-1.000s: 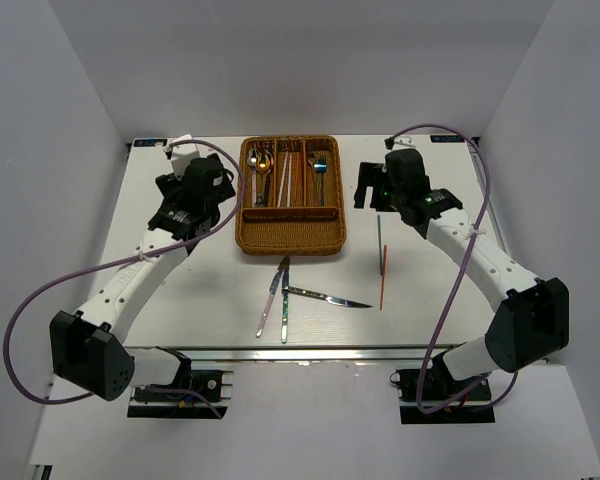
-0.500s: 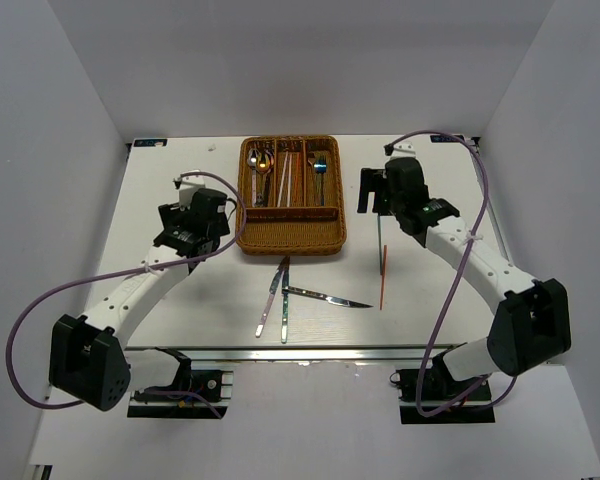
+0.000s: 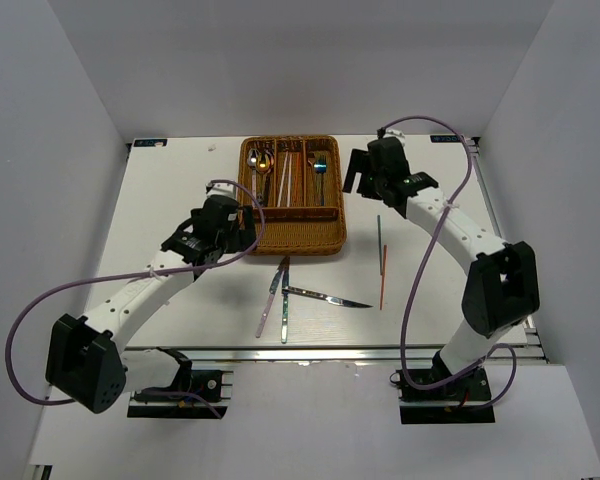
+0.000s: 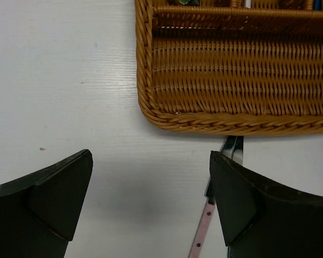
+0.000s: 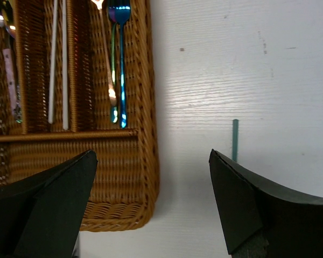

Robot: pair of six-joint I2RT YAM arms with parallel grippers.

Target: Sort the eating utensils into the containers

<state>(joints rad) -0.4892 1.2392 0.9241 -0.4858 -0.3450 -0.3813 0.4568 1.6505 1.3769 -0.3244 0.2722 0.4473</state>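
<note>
The green chopstick is next for my right gripper, which should go to it and close near the chopstick's far end (image 3: 379, 228) (image 5: 234, 150), the one beside the brown wicker tray.
The brown wicker tray (image 3: 291, 228) holds spoons (image 3: 261, 163), white chopsticks (image 3: 288, 182) and forks (image 3: 318, 166) in its long slots. Its crosswise slot (image 4: 242, 75) looks empty. On the table in front lie a pink-handled knife (image 3: 269, 303), a second knife (image 3: 284, 300), a silver knife (image 3: 327, 297), a green chopstick (image 3: 379, 231) and a red chopstick (image 3: 383, 277). My left gripper (image 3: 242, 238) is open and empty by the tray's near-left corner. The pink handle (image 4: 202, 236) lies next to its right finger. My right gripper (image 3: 363, 182) is open and empty between the tray's right wall (image 5: 146, 156) and the green chopstick (image 5: 234, 140).
White walls enclose the table on three sides. Purple cables loop from both arms. The blue fork (image 5: 121, 64) and white chopsticks (image 5: 59, 64) show in the right wrist view.
My left gripper has moved right and nearer, to the tray's near-left corner. My right gripper has swung back and left, towards the tray's right side. The utensils have not moved.
</note>
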